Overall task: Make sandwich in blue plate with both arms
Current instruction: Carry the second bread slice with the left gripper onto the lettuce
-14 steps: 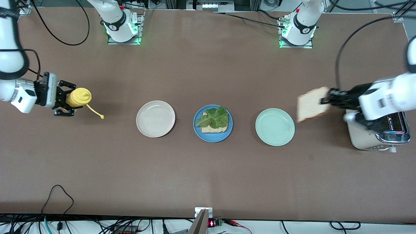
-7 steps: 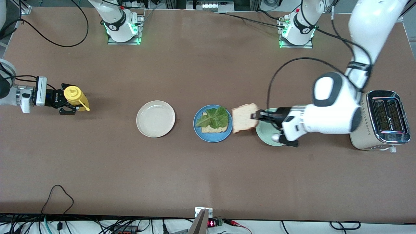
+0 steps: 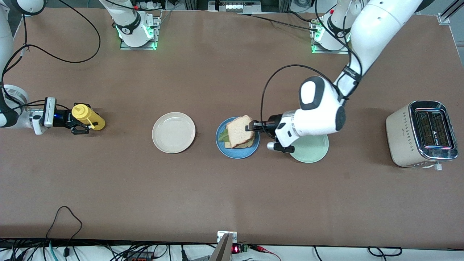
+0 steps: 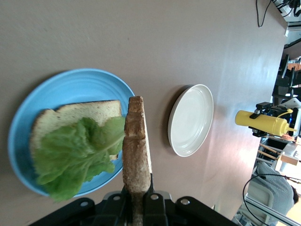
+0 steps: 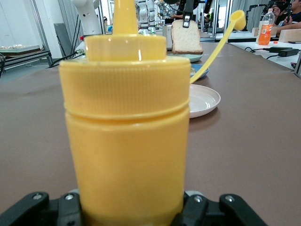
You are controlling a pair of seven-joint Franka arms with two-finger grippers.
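The robot's left gripper should release the second bread slice on the green lettuce leaf covering the lower slice (image 3: pixel 239 132) (image 4: pixel 81 149).
The blue plate (image 3: pixel 237 154) holds a bread slice (image 3: pixel 231 145) with a green lettuce leaf (image 3: pixel 221 136) on it. My left gripper (image 3: pixel 250 127) is shut on a second bread slice (image 3: pixel 240 130) and holds it over the lettuce, tilted. In the left wrist view this slice (image 4: pixel 136 146) shows edge-on in the gripper (image 4: pixel 138 202), above the lettuce (image 4: pixel 75 155), lower slice (image 4: pixel 75 113) and blue plate (image 4: pixel 70 84). My right gripper (image 3: pixel 78 124) is shut on an upright yellow squeeze bottle (image 3: pixel 87 116) at the right arm's end of the table; the bottle (image 5: pixel 127 127) fills the right wrist view.
A cream-white plate (image 3: pixel 173 132) lies beside the blue plate toward the right arm's end. A mint-green plate (image 3: pixel 313 150) lies on the left arm's side, partly under the left wrist. A toaster (image 3: pixel 420 134) stands at the left arm's end.
My left arm has carried the bread slice from beside the toaster, across the mint plate, to over the blue plate. My right gripper has lowered with the yellow bottle and turned it upright.
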